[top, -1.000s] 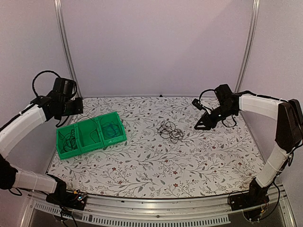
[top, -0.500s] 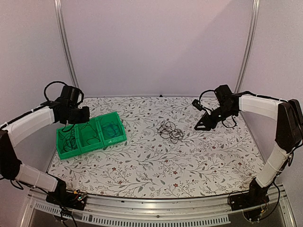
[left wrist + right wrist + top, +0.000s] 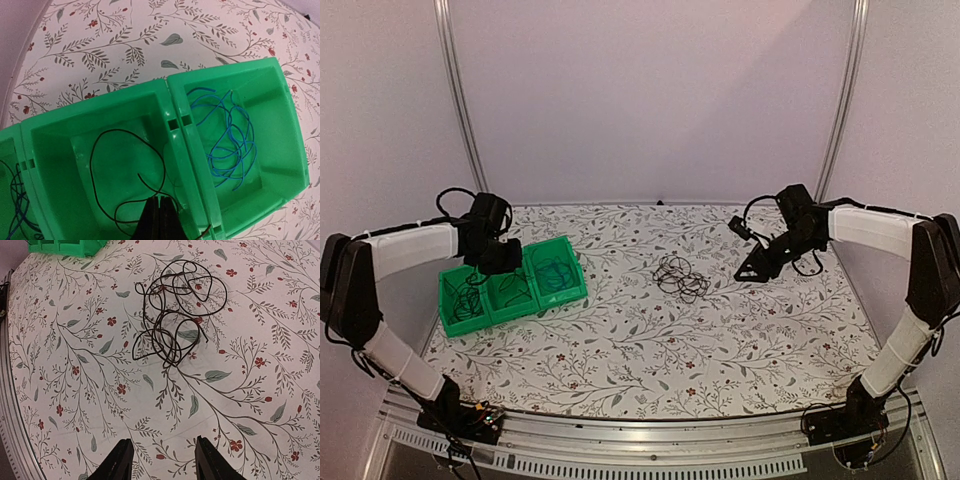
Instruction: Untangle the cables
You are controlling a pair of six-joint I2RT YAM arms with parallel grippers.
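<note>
I need to close my right gripper on the bunched strands (image 3: 704,287) (image 3: 171,361) at the end of the black cable tangle that is farthest from the green bin.
A tangle of thin black cables (image 3: 680,277) lies mid-table; it also shows in the right wrist view (image 3: 175,315). My right gripper (image 3: 752,265) hangs open and empty to its right, short of the tangle (image 3: 165,462). The green three-compartment bin (image 3: 578,290) sits at the left. My left gripper (image 3: 500,262) is over its middle compartment, jaws shut (image 3: 160,205) where a single black cable (image 3: 100,145) crosses at the tips. A blue cable (image 3: 230,145) lies in the right compartment. More thin cables (image 3: 15,210) lie in the left one.
The table has a floral cloth (image 3: 650,350). Metal frame posts (image 3: 455,90) stand at the back corners, and a metal rail (image 3: 650,440) runs along the near edge. The bin's corner (image 3: 65,246) shows at the top of the right wrist view.
My left arm has swung from the far left edge rightwards and down over the bin's middle compartment. My right arm has barely moved.
</note>
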